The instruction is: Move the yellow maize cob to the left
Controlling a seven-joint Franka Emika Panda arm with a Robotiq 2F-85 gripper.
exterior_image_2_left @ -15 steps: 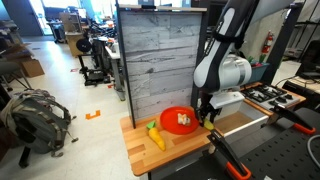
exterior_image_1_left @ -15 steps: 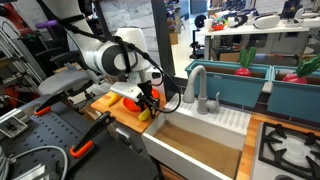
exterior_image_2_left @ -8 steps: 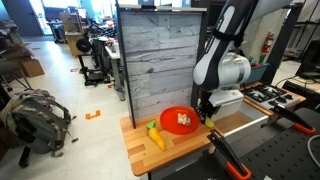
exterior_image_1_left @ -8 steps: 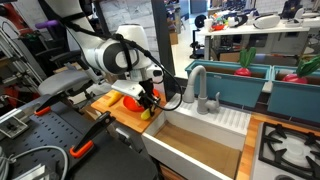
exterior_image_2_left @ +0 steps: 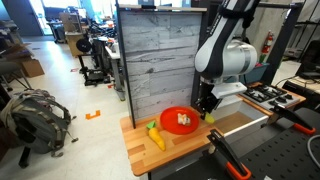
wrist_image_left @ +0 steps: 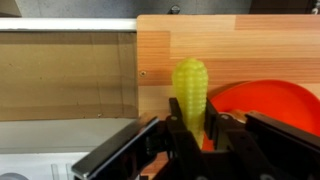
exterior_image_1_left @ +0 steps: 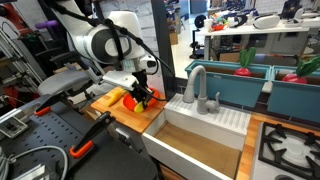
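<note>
My gripper is going to let go of the yellow maize cob, now just above the wooden board, on the board [exterior_image_1_left: 116,101] between the red plate and the flat orange-yellow piece.
The yellow maize cob [wrist_image_left: 191,88] stands between my gripper's [wrist_image_left: 191,128] two fingers in the wrist view, and the fingers are shut on its lower part. In both exterior views my gripper [exterior_image_1_left: 143,98] [exterior_image_2_left: 207,111] hangs just above the wooden board [exterior_image_2_left: 140,150], at the edge of the round red plate [exterior_image_2_left: 172,113] [wrist_image_left: 268,104] on the side toward the sink. The cob is plainly visible at my gripper's fingertips in the exterior views.
A flat orange-yellow piece [exterior_image_2_left: 156,140] with a green top lies on the board beside the plate. A pale item [exterior_image_2_left: 183,121] sits on the plate. A sink basin [exterior_image_1_left: 200,148] with a grey faucet [exterior_image_1_left: 196,88] adjoins the board.
My gripper has risen a little off the board with the cob held in it, and the arm's wrist has swung upward. The plate and other pieces have not moved.
</note>
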